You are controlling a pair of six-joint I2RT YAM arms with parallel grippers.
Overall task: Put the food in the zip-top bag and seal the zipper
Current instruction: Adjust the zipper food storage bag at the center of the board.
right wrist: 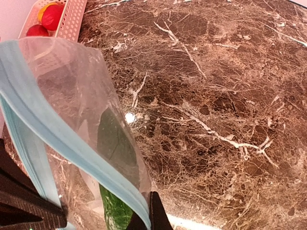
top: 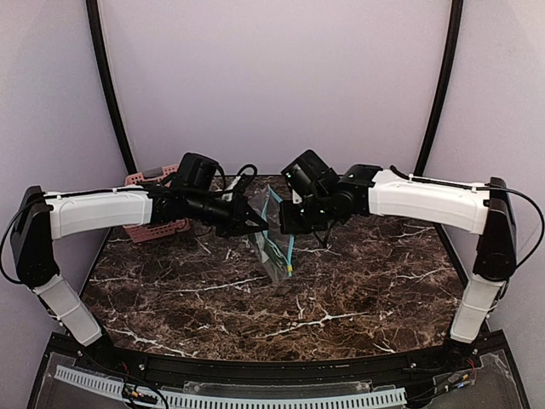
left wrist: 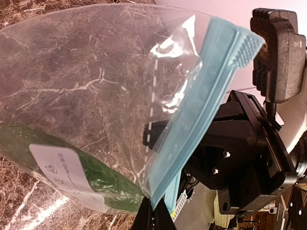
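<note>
The robot's left gripper pinches only the edge of the near zipper piece, so it should open, move back in and grip the zipper piece deeper (left wrist: 166, 171) before it spreads the bag's opening.
The clear zip-top bag (top: 274, 249) hangs above the table between my two grippers. Its teal-blue zipper (left wrist: 206, 110) is gaping open, with two separate strips showing in the right wrist view (right wrist: 57, 139). A dark green long item (right wrist: 115, 143) is in the bag, and a white label (left wrist: 67, 172) is on its outside. My left gripper (left wrist: 154, 210) is shut on the middle of one lip of the zipper strip. My right gripper (right wrist: 147, 212) is shut on the strip's other lip. Two red round food pieces (right wrist: 52, 15) lie in the pink basket (right wrist: 72, 21), apart from the bag.
The pink slotted basket (top: 152, 209) stands at the back left of the marble table (top: 341, 290), partly behind my left arm. Both arm heads meet close together at mid-table (top: 272, 213). The curved backdrop wall rises behind.
</note>
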